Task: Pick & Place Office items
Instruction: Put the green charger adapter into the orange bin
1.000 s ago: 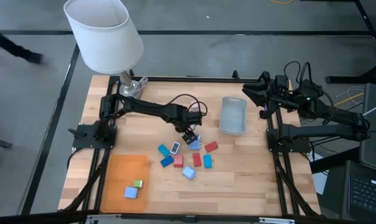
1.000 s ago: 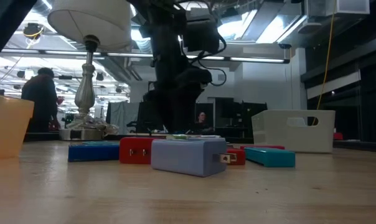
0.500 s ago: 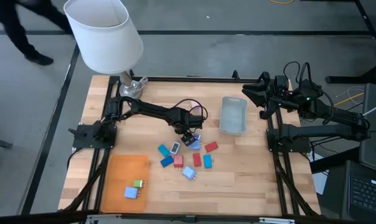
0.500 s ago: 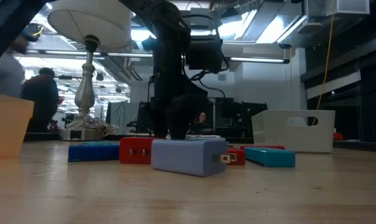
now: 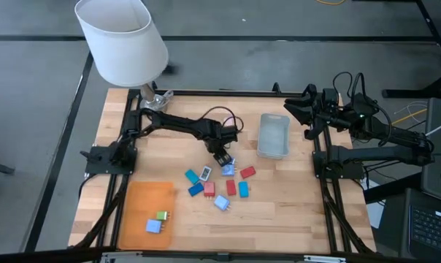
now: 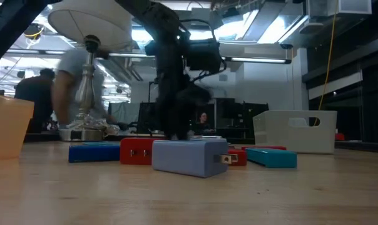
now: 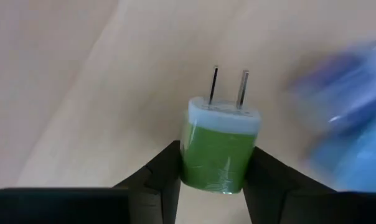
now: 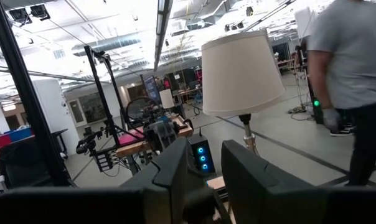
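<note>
Next, my left gripper will carry its green plug block over the orange bin (image 5: 147,210) and let go of it from above, so that it drops in next to the other green block.
Several small plug-like blocks, blue, light blue, red and teal, lie in a cluster (image 5: 217,183) at the table's middle. Two more, a green one (image 5: 162,215) and a pale blue one (image 5: 154,226), lie on the orange tray (image 5: 144,197). My left gripper (image 5: 221,155) is at the cluster's far edge, shut on a green plug block with a white cap and two prongs (image 7: 218,146). My right gripper (image 5: 302,117) is at the table's far right, open and empty; its fingers show in its wrist view (image 8: 203,177). My left gripper pinches the green block's two opposite sides (image 7: 191,162) between its two fingers, on the green body behind the white cap. The two prongs (image 7: 228,87) point away from the gripper, past the fingertips. Whether the block is clear of the table, I cannot tell.
A translucent grey-blue bin (image 5: 273,135) stands right of the cluster. A lamp with a white shade (image 5: 122,40) stands at the far left corner. In the low view a lilac block (image 6: 189,156) lies nearest, with red (image 6: 136,151) and blue (image 6: 92,152) ones beside it. People move in the room behind.
My left gripper has stayed at the cluster's far edge and shifted a little toward the table's far edge, while the arm behind it has swung a little toward the far edge. In the low view the arm is now blurred.
</note>
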{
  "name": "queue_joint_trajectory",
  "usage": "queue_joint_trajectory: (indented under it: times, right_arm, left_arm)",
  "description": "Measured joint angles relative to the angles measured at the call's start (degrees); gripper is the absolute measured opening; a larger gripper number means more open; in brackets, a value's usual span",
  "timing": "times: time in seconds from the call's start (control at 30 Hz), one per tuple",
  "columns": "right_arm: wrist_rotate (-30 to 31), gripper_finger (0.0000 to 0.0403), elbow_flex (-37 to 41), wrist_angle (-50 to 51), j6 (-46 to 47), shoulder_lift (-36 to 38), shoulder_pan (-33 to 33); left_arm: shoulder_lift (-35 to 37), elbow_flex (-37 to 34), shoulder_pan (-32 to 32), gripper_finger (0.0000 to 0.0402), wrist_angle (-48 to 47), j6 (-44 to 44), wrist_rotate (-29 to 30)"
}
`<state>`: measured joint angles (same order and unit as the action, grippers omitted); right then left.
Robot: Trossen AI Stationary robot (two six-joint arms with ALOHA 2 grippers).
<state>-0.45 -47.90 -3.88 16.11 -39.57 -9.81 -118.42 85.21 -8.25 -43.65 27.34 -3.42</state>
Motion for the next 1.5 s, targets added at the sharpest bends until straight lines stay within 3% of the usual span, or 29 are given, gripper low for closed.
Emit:
queue_joint_trajectory:
  times: [0.27, 0.53, 0.73, 1.0, 1.13, 1.27, 1.5]
  right_arm:
    - [0.0, 0.0101, 0.0, -0.1, 1.1, 0.0, 0.0]
    - [0.0, 0.0100, 0.0, 0.0, 1.5, 0.0, 0.0]
    - [0.0, 0.0100, 0.0, 0.0, 1.6, -0.1, 0.0]
    - [0.0, 0.0100, 0.0, 0.0, 2.8, -0.9, 0.0]
    - [0.0, 0.0100, 0.0, 0.0, 2.8, -1.8, 0.0]
    - [0.0, 0.0100, 0.0, -0.1, 3.0, -2.8, 0.0]
    - [0.0, 0.0100, 0.0, -0.2, 4.8, -3.6, 0.0]
  left_arm:
    - [12.7, 0.1, -2.6, 0.0126, 2.5, -1.8, -6.0]
    - [27.2, 0.2, -0.2, 0.0126, -4.6, -3.5, -10.8]
    - [35.7, 0.2, 9.1, 0.0126, -19.4, -1.9, -9.9]
    - [37.9, -0.2, 30.2, 0.0126, -30.8, 11.7, -7.3]
    - [37.1, -5.9, 38.2, 0.0126, -27.1, 20.5, -5.1]
    - [37.1, -15.3, 44.3, 0.0126, -17.3, 29.3, -4.7]
    - [37.1, -28.6, 50.8, 0.0126, -3.7, 40.8, -4.6]
